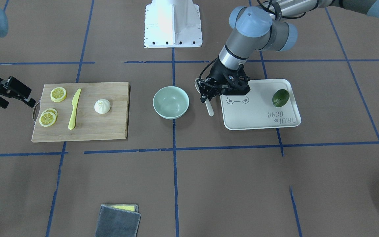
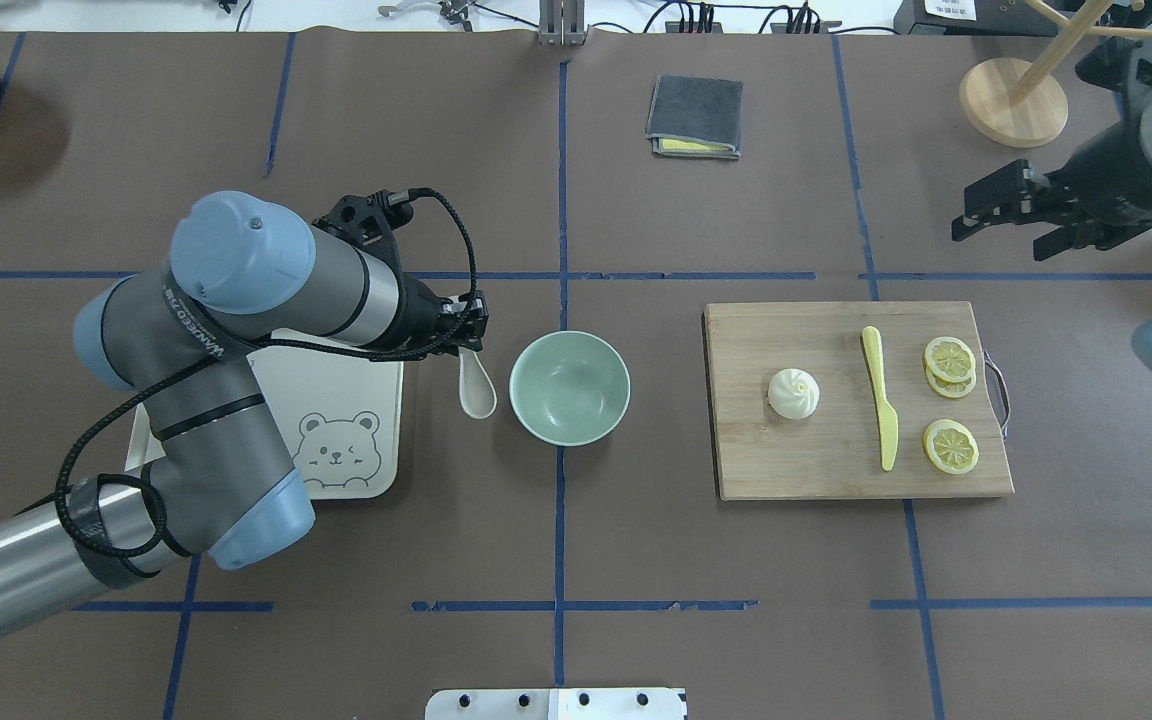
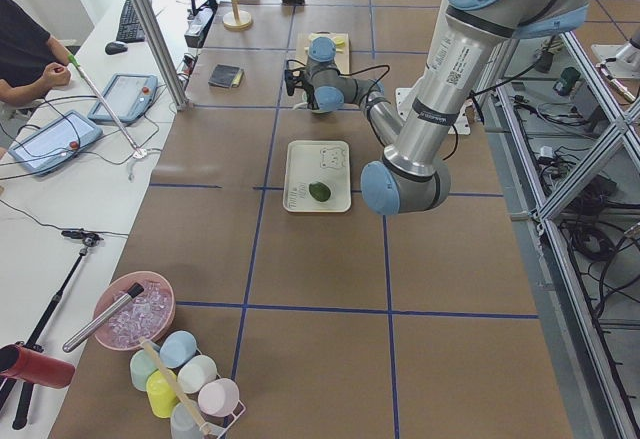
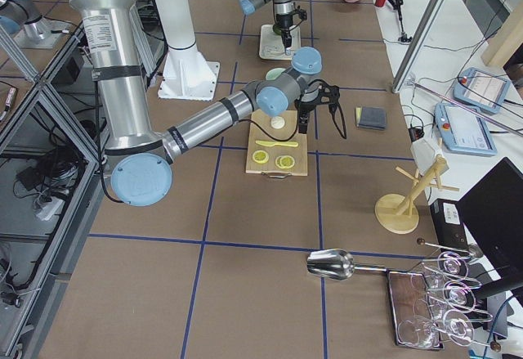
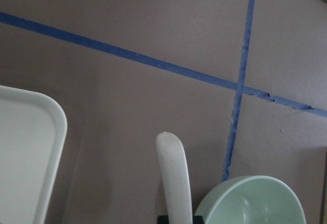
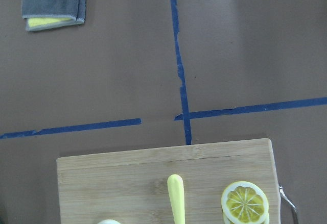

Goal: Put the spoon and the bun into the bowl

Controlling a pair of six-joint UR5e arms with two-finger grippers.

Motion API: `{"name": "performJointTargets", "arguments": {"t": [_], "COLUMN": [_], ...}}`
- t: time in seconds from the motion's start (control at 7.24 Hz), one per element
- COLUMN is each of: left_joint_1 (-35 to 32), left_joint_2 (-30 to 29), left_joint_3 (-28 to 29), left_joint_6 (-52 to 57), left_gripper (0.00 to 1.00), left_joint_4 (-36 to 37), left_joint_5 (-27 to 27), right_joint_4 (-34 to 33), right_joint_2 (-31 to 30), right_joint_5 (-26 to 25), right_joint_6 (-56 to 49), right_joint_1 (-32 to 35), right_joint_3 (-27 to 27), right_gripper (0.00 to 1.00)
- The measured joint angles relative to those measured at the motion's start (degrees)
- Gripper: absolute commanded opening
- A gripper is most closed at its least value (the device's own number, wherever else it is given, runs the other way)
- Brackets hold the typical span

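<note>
Next, my left gripper sets the pale spoon down inside the mint-green bowl, leaning on its far rim (image 1: 172,112) (image 5: 242,194).
The pale spoon (image 1: 210,109) is held off the table between the mint-green bowl (image 1: 171,102) and the bear tray (image 1: 258,117). Its scoop (image 2: 477,393) points toward the robot. My left gripper (image 1: 208,95) holds the spoon's middle, low over the table. In the left wrist view the handle (image 5: 173,175) runs up from between the dark fingertips (image 5: 163,218), which press against its sides, and the bowl (image 5: 250,203) is just to its right. The white bun (image 2: 794,393) sits on the cutting board (image 2: 816,470). My right gripper (image 2: 996,243) is open and empty, beyond the board's far right corner.
A yellow knife (image 2: 881,400) and lemon slices (image 2: 950,360) share the board with the bun. A dark green fruit (image 1: 280,97) lies on the tray. A folded grey cloth (image 2: 696,115) lies far across the table. A wooden stand (image 2: 1014,100) is at the far right.
</note>
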Motion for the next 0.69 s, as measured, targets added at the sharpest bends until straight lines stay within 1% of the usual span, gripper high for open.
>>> {"name": "performJointTargets", "arguments": {"t": [0.14, 0.28, 0.55, 0.69], "left_joint_1": [0.4, 0.8, 1.6, 2.1], "left_joint_2": [-1.0, -2.2, -5.4, -6.9], "left_joint_3": [2.3, 3.9, 6.9, 8.4], "left_joint_6": [-1.0, -1.5, -2.3, -2.7], "left_gripper": [0.00, 0.00, 0.00, 0.00], "left_joint_4": [-3.2, -4.7, -5.4, -5.6], "left_joint_5": [0.0, 0.1, 0.2, 1.2], "right_joint_4": [0.1, 0.5, 1.4, 1.5], "right_joint_2": [1.3, 2.1, 3.1, 3.6], "right_joint_5": [-2.5, -4.9, -8.7, -9.9], "right_joint_6": [2.7, 4.8, 7.1, 7.5], "right_joint_1": [-2.7, -5.4, -9.6, -11.1], "right_joint_3": [0.0, 0.0, -0.1, -0.2], "right_gripper": [1.00, 1.00, 1.00, 1.00]}}
